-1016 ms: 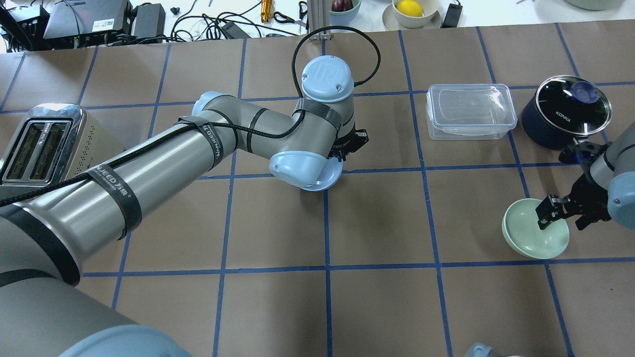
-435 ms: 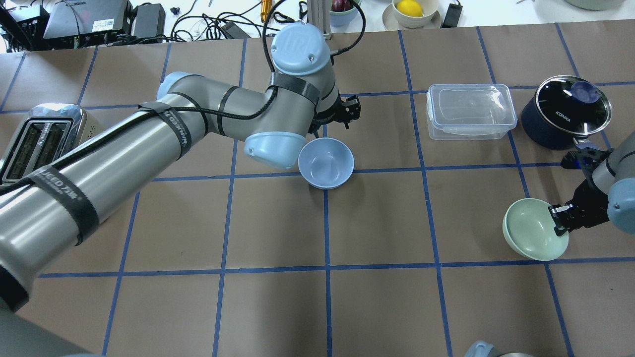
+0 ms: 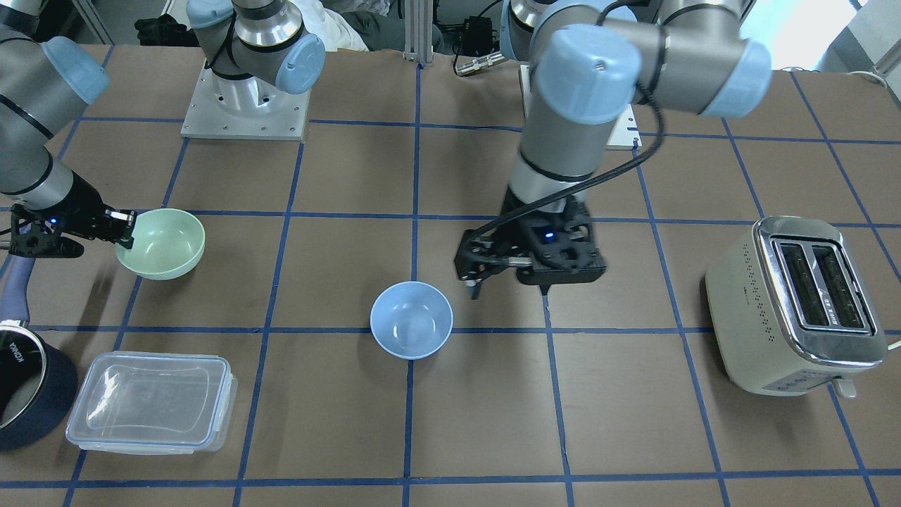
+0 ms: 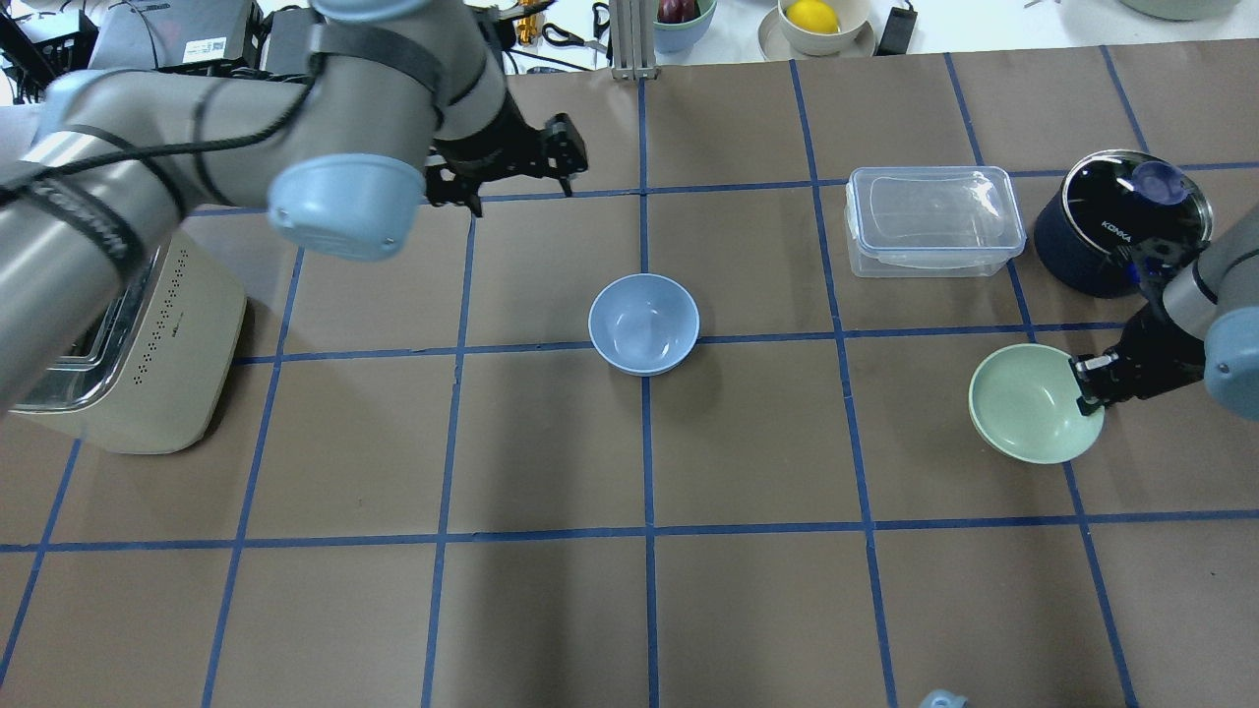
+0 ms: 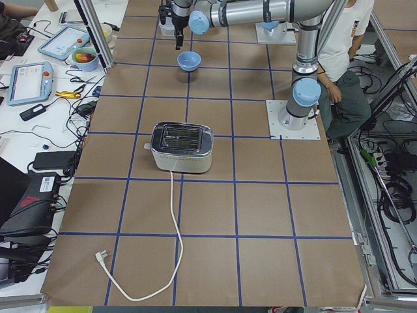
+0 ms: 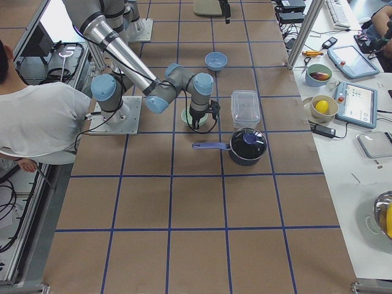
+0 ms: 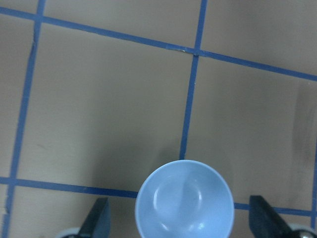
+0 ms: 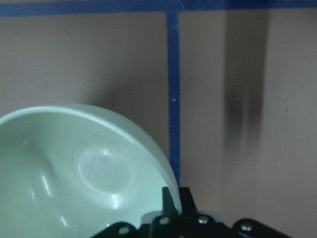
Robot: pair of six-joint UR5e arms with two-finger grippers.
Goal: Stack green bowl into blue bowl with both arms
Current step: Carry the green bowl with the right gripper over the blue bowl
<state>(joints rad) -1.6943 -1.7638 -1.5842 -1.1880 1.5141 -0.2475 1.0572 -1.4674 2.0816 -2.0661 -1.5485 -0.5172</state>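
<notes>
I will release the green bowl with my right gripper inside the hollow of the blue bowl (image 3: 411, 317) at the tape crossing.
The blue bowl (image 4: 644, 324) stands upright on the table near a tape crossing, also seen in the front view (image 3: 411, 320) and the left wrist view (image 7: 184, 201). My left gripper (image 4: 516, 167) is open and empty, raised above the table behind and to the left of the blue bowl (image 3: 508, 289). Its fingers (image 7: 96, 220) stand wide apart. My right gripper (image 4: 1087, 383) is shut on the right rim of the green bowl (image 4: 1028, 403). It holds the bowl slightly tilted, just off the table (image 3: 162, 243). The right wrist view shows the green bowl's inside (image 8: 74, 183).
A clear lidded container (image 4: 929, 221) and a dark navy saucepan (image 4: 1121, 231) stand behind the green bowl. A toaster (image 4: 128, 324) stands at the far left. Clutter lies beyond the table's back edge.
My left arm rose and swung back to the left, uncovering the blue bowl. My right gripper shut on the green bowl's rim and shifted the bowl up and to the left.
</notes>
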